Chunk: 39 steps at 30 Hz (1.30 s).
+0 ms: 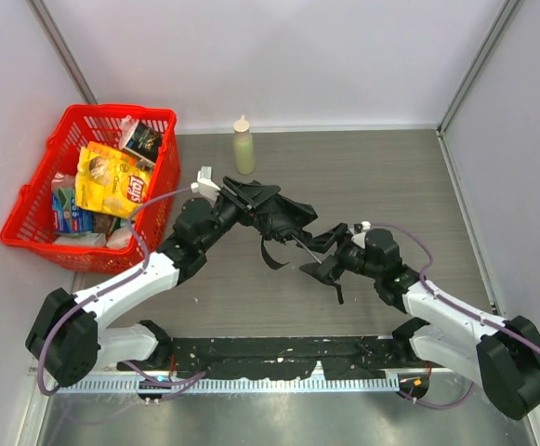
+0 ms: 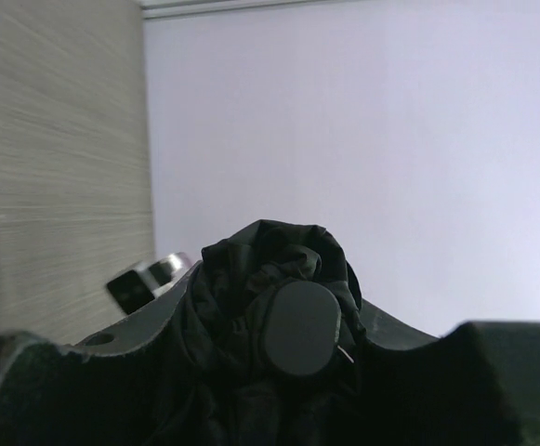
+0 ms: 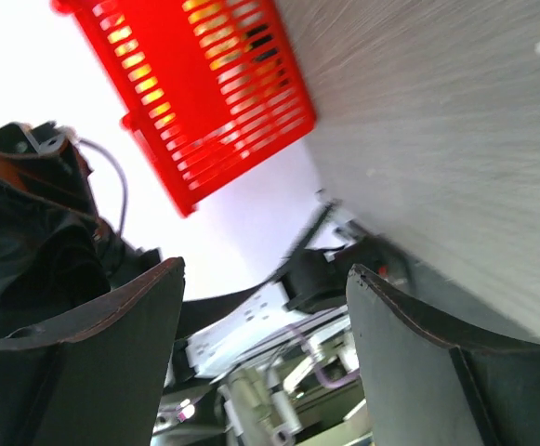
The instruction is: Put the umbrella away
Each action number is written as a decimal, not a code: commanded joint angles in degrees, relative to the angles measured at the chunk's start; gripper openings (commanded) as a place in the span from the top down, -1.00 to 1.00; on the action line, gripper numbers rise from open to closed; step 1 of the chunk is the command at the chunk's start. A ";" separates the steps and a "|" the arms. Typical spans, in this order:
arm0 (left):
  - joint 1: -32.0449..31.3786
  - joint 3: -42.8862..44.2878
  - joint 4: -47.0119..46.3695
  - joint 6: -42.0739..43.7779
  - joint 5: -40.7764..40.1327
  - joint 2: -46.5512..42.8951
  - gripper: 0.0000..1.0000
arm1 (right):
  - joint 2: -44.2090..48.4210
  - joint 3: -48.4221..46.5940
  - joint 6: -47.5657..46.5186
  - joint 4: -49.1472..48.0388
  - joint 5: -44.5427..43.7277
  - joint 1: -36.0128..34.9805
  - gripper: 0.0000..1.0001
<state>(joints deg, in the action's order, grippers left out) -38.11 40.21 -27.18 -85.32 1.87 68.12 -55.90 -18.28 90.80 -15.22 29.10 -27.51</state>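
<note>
The umbrella's strap hangs down from the black fabric. Next, my right gripper should close near the loose end of the umbrella's strap (image 1: 277,266) (image 3: 316,226).
The umbrella (image 1: 279,216) is a crumpled black bundle held above the middle of the table. My left gripper (image 1: 237,197) is shut on its left end. In the left wrist view the black fabric (image 2: 260,260) and an oval black end cap (image 2: 302,325) fill the gap of that gripper (image 2: 279,321). My right gripper (image 1: 318,257) stands open just right of the umbrella's lower end, with a strap and the thin shaft close by. In the right wrist view a black strap lies between its fingers (image 3: 265,279), and the umbrella fabric (image 3: 28,251) sits outside the left finger.
A red basket (image 1: 163,121) with snack packets stands at the back left, its wall also in the right wrist view (image 3: 214,84). A pale bottle (image 1: 243,146) stands upright near the back wall. White walls enclose the table on three sides.
</note>
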 commanded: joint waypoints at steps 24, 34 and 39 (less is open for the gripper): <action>0.67 5.32 -16.33 -3.89 3.84 1.05 1.00 | 2.02 -0.88 27.41 -11.05 -17.50 -21.45 -0.48; 0.67 5.76 -16.33 -4.77 3.67 -0.18 0.99 | -6.32 -3.33 30.48 -19.57 -18.91 -24.61 -0.41; 0.75 5.76 -15.71 -4.16 3.58 -0.53 1.00 | -6.33 -3.69 29.61 -17.66 -19.52 -25.31 -0.46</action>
<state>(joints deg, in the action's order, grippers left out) -37.69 42.59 -37.87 -89.47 5.19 70.22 -63.29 -19.55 114.19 -30.61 11.81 -52.12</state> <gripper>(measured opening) 0.444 0.712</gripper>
